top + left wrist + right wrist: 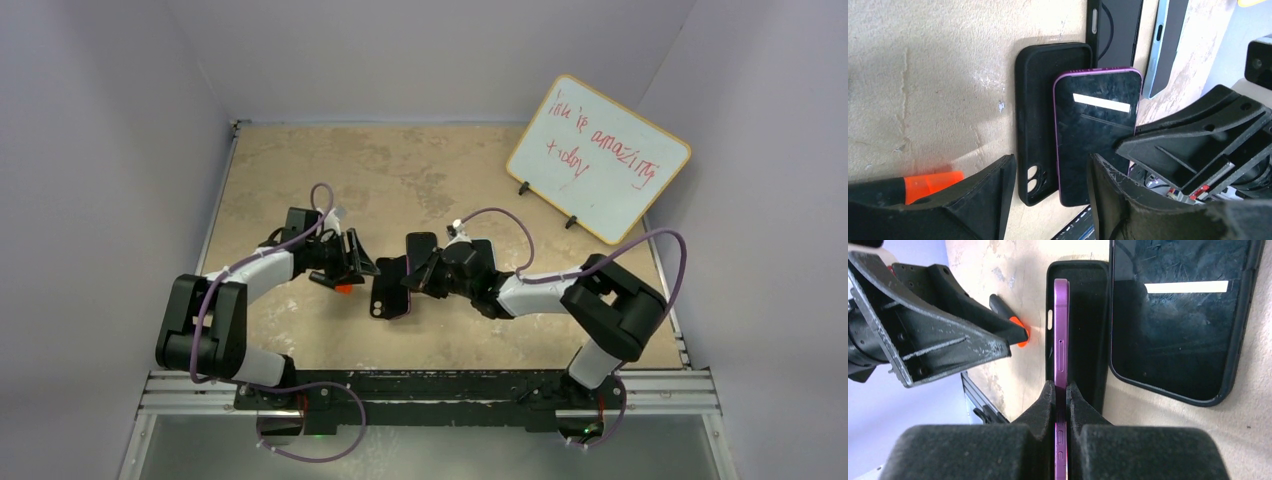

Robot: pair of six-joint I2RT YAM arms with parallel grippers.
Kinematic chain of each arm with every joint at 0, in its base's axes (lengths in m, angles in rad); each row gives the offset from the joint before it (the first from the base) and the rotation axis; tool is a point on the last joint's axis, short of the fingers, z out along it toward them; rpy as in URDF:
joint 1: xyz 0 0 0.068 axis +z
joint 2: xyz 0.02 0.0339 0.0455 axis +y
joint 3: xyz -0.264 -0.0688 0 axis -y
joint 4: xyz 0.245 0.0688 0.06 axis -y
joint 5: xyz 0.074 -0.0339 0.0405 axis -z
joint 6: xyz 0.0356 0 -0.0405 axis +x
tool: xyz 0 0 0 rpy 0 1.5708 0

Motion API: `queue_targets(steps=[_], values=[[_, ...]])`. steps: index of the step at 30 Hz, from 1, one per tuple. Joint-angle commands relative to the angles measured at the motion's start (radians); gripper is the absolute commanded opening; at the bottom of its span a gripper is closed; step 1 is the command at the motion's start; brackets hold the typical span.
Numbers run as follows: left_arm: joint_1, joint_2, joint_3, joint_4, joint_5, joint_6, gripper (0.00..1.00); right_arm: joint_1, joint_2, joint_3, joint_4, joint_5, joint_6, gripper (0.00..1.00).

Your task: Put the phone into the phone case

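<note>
Next, my right gripper releases the purple-edged phone inside the open black phone case (382,289) (1070,372), next to the black object with the orange tip.
The black phone case (1034,125) lies open side up on the table, and it also shows in the top view (385,297). The purple-edged phone (1095,130) stands on its long edge, tilted over the case's right half. In the right wrist view the phone (1061,325) is edge-on above the case (1085,330). My right gripper (1061,402) is shut on the phone's middle, and it also shows in the top view (420,277). My left gripper (1048,197) is open and empty, hovering by the case's left side, and it also shows in the top view (352,262).
A second phone in a black case (1183,315) lies right beside the empty case. A blue phone (1165,45) lies beyond it. An orange-tipped black object (930,182) lies by the left gripper. A whiteboard (598,155) stands at the back right.
</note>
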Motion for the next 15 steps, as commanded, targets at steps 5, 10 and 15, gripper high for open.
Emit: queue_targets(steps=[5,10,15], values=[[-0.003,0.017,-0.032,0.052,0.068,0.028,0.53,0.000,0.050,0.042,0.156,0.054,0.067,0.00],[-0.009,0.035,-0.058,0.100,0.106,0.001,0.53,0.000,0.096,0.021,0.248,0.041,0.075,0.00],[-0.012,0.044,-0.084,0.111,0.120,-0.002,0.53,-0.001,0.128,-0.004,0.289,0.039,0.078,0.00]])
